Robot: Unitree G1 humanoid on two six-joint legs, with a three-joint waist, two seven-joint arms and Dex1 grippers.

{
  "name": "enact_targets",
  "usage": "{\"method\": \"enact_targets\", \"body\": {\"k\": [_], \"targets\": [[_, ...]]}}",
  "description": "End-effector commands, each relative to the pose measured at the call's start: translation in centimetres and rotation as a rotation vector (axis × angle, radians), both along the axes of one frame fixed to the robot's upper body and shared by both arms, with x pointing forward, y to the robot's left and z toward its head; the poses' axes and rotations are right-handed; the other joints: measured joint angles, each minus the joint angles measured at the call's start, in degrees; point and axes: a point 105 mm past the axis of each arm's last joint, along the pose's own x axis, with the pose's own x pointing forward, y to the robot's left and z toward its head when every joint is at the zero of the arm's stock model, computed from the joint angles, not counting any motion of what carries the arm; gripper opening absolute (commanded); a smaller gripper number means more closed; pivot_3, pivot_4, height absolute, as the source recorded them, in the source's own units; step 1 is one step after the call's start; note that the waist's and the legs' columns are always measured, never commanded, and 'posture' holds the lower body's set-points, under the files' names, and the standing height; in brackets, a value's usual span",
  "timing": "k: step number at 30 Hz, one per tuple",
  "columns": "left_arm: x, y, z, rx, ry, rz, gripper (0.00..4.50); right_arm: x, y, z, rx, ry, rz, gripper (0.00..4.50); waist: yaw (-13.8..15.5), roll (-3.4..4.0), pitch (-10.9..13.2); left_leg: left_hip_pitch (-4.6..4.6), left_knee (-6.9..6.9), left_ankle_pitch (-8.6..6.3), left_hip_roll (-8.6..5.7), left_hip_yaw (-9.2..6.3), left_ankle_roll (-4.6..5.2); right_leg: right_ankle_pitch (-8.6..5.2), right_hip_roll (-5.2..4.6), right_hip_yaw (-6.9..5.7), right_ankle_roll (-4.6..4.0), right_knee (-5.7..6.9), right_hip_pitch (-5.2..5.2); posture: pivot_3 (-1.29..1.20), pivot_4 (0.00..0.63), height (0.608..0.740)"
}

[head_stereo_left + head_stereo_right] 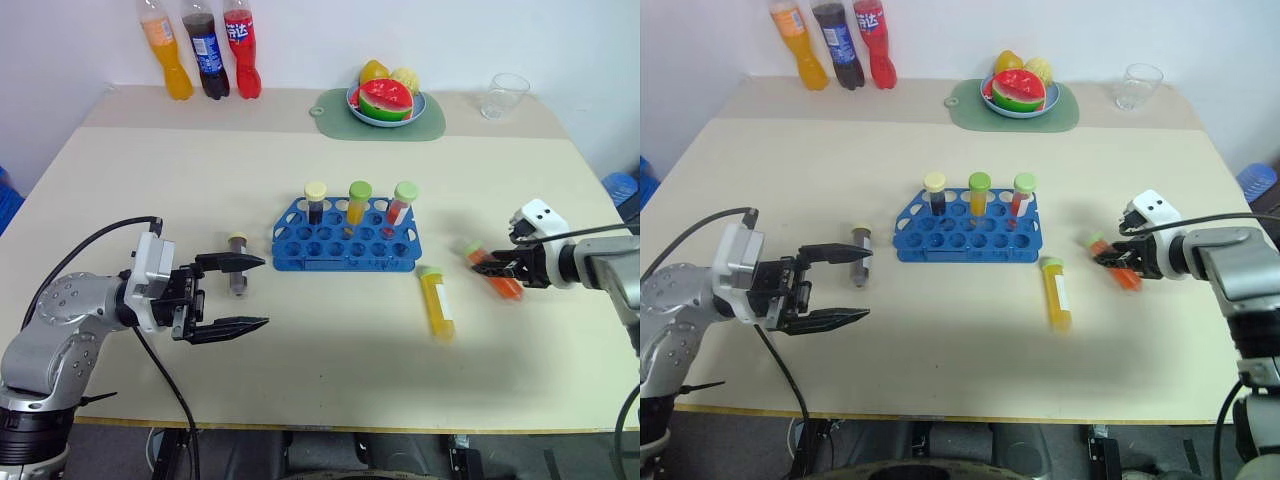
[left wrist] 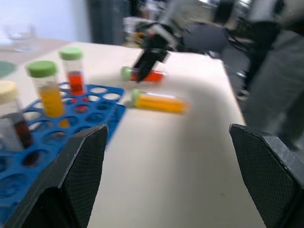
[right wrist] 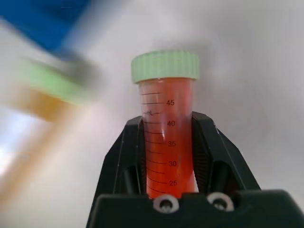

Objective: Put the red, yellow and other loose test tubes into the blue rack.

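Observation:
Next, I release the red test tube with my right gripper in the blue rack's front-row hole point(image 1: 399, 249) nearest the yellow test tube.
The blue rack point(image 1: 340, 250) stands mid-table with three capped tubes upright in its back row. To its right my right gripper point(image 1: 487, 268) is shut on the red test tube point(image 3: 166, 142), which has a green cap and stays low at the table surface. A yellow test tube point(image 1: 437, 303) with a green cap and white label lies just right of the rack's front corner. A dark test tube point(image 1: 237, 268) with a pale cap sits left of the rack, behind the upper finger of my left gripper point(image 1: 264, 292). That gripper is open and holds nothing.
Three soda bottles point(image 1: 205, 50) stand at the back left edge. A blue fruit plate point(image 1: 386, 118) on a green mat is at back centre, and a clear cup point(image 1: 503, 96) at back right. Bare tabletop lies in front of the rack.

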Motion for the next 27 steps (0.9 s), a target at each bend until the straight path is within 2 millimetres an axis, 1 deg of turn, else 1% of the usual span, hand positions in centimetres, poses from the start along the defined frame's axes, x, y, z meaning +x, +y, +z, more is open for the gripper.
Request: {"method": "enact_targets", "body": {"k": [1, 3, 4, 5, 8, 9, 11, 14, 16, 19, 27], "targets": [[0.0, 0.1, 0.1, 0.000, -0.041, 0.032, 4.22, -0.4, 0.8, 2.9, 0.016, -0.208, 0.047, 0.80, -0.01, 0.00, 0.00, 0.00, 0.04, 0.00, -0.01, 0.02, 0.00, 0.01, -0.01, 0.01, 0.02, 0.05, 0.00, 0.00, 0.150, 0.740], [0.0, 0.1, -0.1, -0.005, -0.038, 0.042, 4.22, -0.7, 1.4, 3.5, 0.039, -0.308, 0.053, 0.80, -0.01, -0.01, -0.01, 0.03, 0.08, 0.00, -0.02, 0.03, -0.01, 0.01, -0.02, 0.03, 0.01, 0.10, 0.01, 0.00, 0.150, 0.740], [0.1, 0.2, -0.2, -0.012, -0.038, 0.049, 4.22, -0.9, 2.2, 4.1, 0.125, -0.351, 0.064, 0.80, -0.01, -0.01, -0.01, 0.05, 0.08, 0.00, -0.02, 0.03, -0.01, 0.01, -0.02, 0.03, 0.01, 0.11, 0.02, 0.00, 0.150, 0.740], [0.2, 0.2, -0.2, -0.015, -0.038, 0.054, 4.22, -1.2, 2.9, 4.3, 0.155, -0.392, 0.077, 0.80, -0.01, -0.02, -0.01, 0.05, 0.08, 0.01, -0.02, 0.03, -0.01, 0.01, -0.02, 0.02, 0.01, 0.13, 0.02, 0.00, 0.150, 0.740], [0.6, 0.3, -0.5, -0.022, -0.028, 0.068, 4.22, -1.5, 4.3, 3.5, 0.136, -0.487, 0.102, 0.80, -0.10, -0.01, -0.01, 0.11, 0.09, 0.01, -0.01, 0.02, -0.02, 0.00, 0.01, 0.04, 0.01, 0.29, 0.01, 0.00, 0.150, 0.740], [0.6, 0.3, -0.7, -0.015, -0.025, 0.067, 4.22, -1.3, 5.0, 3.6, 0.180, -0.513, 0.101, 0.80, -0.11, -0.01, -0.01, 0.13, 0.09, 0.01, -0.02, 0.02, -0.02, 0.00, 0.02, 0.04, 0.01, 0.31, 0.01, 0.00, 0.150, 0.740], [0.7, 0.4, -1.0, -0.009, -0.022, 0.067, 4.22, -0.9, 6.5, 4.6, 0.302, -0.590, 0.097, 0.80, -0.32, -0.01, -0.01, 0.15, 0.10, 0.03, -0.02, 0.03, -0.05, 0.00, 0.03, 0.05, 0.00, 0.36, 0.01, 0.00, 0.150, 0.740], [1.1, 0.5, -1.2, -0.020, -0.018, 0.080, 4.22, -0.4, 8.2, 5.6, 0.384, -0.697, 0.074, 0.80, -0.32, 0.00, 0.00, 0.19, 0.10, 0.04, -0.01, 0.03, -0.06, -0.01, 0.05, 0.06, -0.01, 0.44, 0.01, 0.00, 0.150, 0.740], [1.2, 0.5, -1.3, -0.022, -0.018, 0.084, 4.22, -0.1, 9.2, 5.8, 0.428, -0.733, 0.057, 0.80, -0.29, 0.00, -0.01, 0.19, 0.10, 0.04, -0.01, 0.00, -0.07, -0.01, 0.06, 0.05, -0.01, 0.44, 0.01, 0.00, 0.150, 0.740], [1.4, 0.5, -1.3, -0.029, -0.022, 0.090, 4.22, 0.1, 10.3, 5.3, 0.456, -0.752, 0.062, 0.80, -0.05, 0.01, -0.01, 0.17, 0.10, 0.05, -0.01, -0.01, -0.08, -0.01, 0.05, 0.05, -0.02, 0.44, 0.01, 0.00, 0.150, 0.740], [1.8, 0.9, -1.3, -0.035, -0.042, 0.124, 4.22, 0.8, 10.7, 2.7, 0.470, -0.715, 0.050, 0.80, -0.21, 0.01, -0.01, 0.18, 0.10, 0.05, -0.02, 0.00, -0.08, -0.01, 0.02, 0.05, -0.02, 0.45, 0.01, 0.00, 0.150, 0.740]]}}
